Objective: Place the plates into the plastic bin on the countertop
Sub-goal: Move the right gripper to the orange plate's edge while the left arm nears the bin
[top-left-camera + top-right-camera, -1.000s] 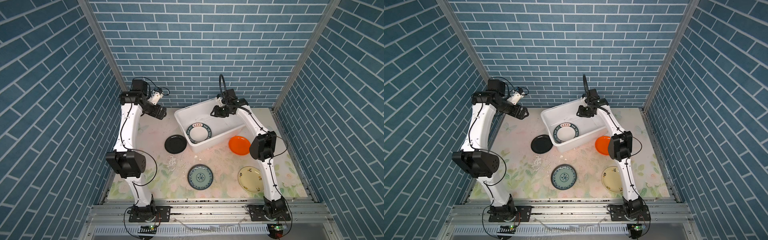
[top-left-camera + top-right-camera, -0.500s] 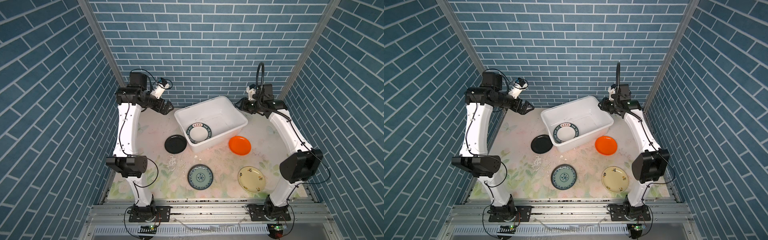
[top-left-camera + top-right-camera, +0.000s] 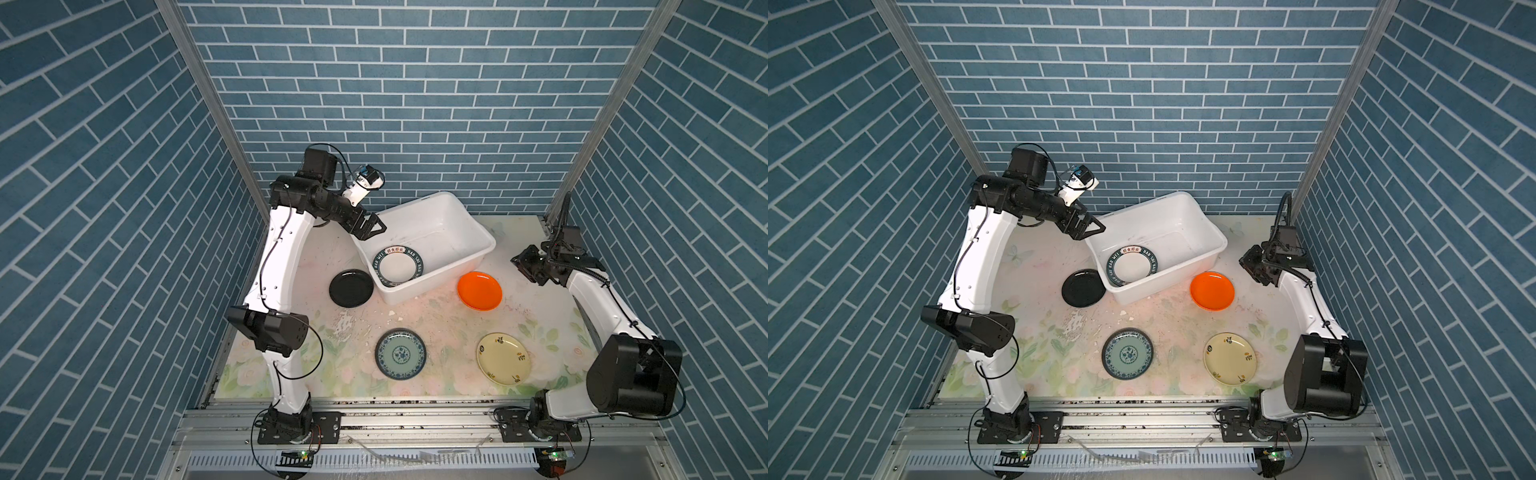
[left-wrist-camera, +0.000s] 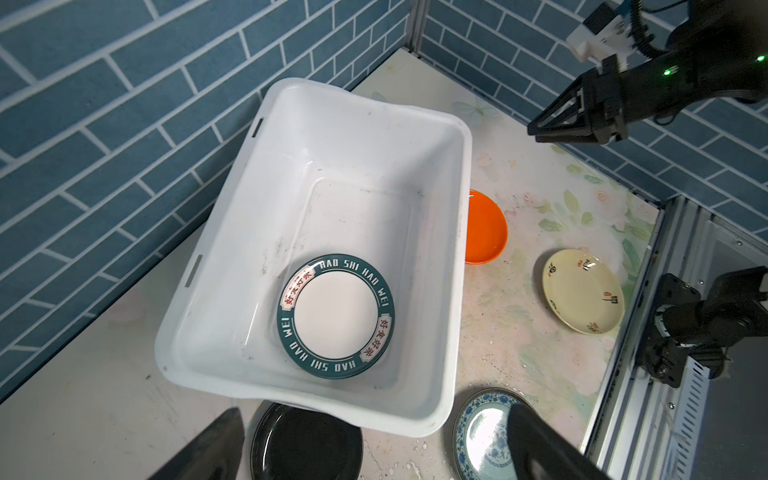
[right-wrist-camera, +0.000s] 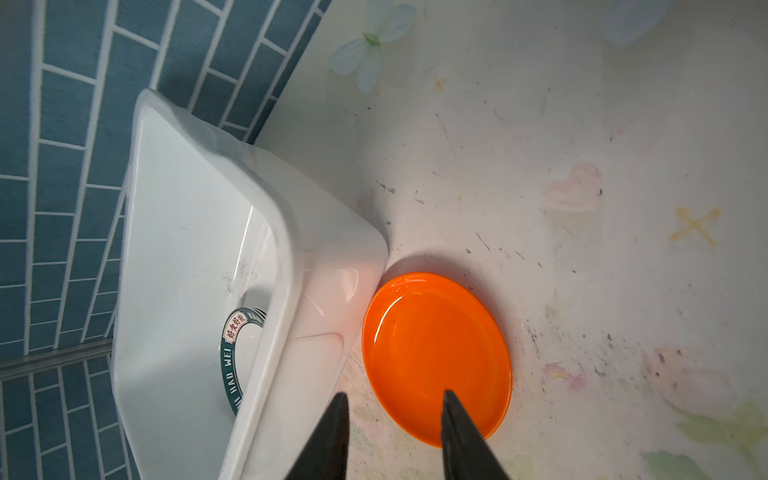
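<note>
Next, I need to move my right gripper to the orange plate and close it on the plate's outer rim (image 3: 500, 298) (image 5: 509, 371), on the plate's side away from the bin.
The white plastic bin (image 3: 440, 230) (image 3: 1169, 226) (image 4: 345, 158) (image 5: 187, 232) sits at the back of the flowered countertop (image 3: 440, 332). Inside it lies a white plate with a dark lettered rim (image 3: 395, 266) (image 4: 336, 316). On the countertop lie a black plate (image 3: 351, 287) (image 4: 305, 444), an orange plate (image 3: 479, 290) (image 5: 436, 357), a teal patterned plate (image 3: 400, 354) and a cream-yellow plate (image 3: 503, 358). My left gripper (image 3: 372, 228) (image 4: 376, 409) hangs open and empty over the bin's far left corner. To the right of the orange plate, my right gripper (image 3: 524, 266) (image 5: 395, 395) hovers partly open and empty.
Blue brick walls close in the back and both sides, with metal posts in the back corners. A grey metal rail (image 3: 415, 415) runs along the front and carries both arm bases. White chips and scuffs (image 3: 345, 324) mark the countertop in front of the black plate.
My right arm has swung from over the bin's back edge out to the right and is now beside the orange plate. The left gripper has moved right, to the bin's far left corner.
</note>
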{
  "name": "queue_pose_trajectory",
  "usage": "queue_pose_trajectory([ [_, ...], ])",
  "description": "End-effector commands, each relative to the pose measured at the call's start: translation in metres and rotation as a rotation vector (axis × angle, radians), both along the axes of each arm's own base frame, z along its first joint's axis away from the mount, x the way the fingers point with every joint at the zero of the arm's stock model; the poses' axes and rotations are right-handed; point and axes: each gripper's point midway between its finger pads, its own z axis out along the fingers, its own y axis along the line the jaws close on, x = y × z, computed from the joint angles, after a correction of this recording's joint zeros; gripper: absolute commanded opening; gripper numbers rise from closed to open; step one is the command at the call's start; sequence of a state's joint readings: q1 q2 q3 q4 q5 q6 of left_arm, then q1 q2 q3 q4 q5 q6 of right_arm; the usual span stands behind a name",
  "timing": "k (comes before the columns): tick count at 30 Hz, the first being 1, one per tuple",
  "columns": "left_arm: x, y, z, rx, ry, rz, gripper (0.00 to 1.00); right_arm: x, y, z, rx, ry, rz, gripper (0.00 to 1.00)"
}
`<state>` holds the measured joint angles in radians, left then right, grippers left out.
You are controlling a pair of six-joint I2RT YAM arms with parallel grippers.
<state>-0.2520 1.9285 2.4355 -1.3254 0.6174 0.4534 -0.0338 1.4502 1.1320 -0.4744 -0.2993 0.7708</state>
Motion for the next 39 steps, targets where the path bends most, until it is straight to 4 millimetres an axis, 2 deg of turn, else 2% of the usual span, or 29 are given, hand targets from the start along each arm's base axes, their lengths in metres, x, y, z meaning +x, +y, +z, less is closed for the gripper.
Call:
queue_pose_trajectory([
  [1, -0.002, -0.014, -0.003, -0.04, 0.033, -0.039, 1.0, -0.002, 0.0, -0.014, 0.047, 0.01, -0.037, 0.38],
  [5, -0.006, -0.02, -0.003, -0.084, 0.081, -0.043, 1.0, -0.009, 0.0, -0.05, 0.048, 0.086, -0.02, 0.37],
  [13, -0.021, -0.026, -0.003, -0.081, 0.102, -0.066, 1.0, -0.013, 0.01, -0.098, 0.096, 0.172, 0.03, 0.36],
  [25, -0.039, -0.027, -0.006, -0.053, 0.115, -0.087, 1.0, -0.019, 0.007, -0.137, 0.087, 0.244, 0.014, 0.33],
  [39, -0.047, -0.025, -0.005, -0.047, 0.118, -0.084, 1.0, -0.027, 0.013, -0.161, 0.12, 0.257, 0.034, 0.27],
])
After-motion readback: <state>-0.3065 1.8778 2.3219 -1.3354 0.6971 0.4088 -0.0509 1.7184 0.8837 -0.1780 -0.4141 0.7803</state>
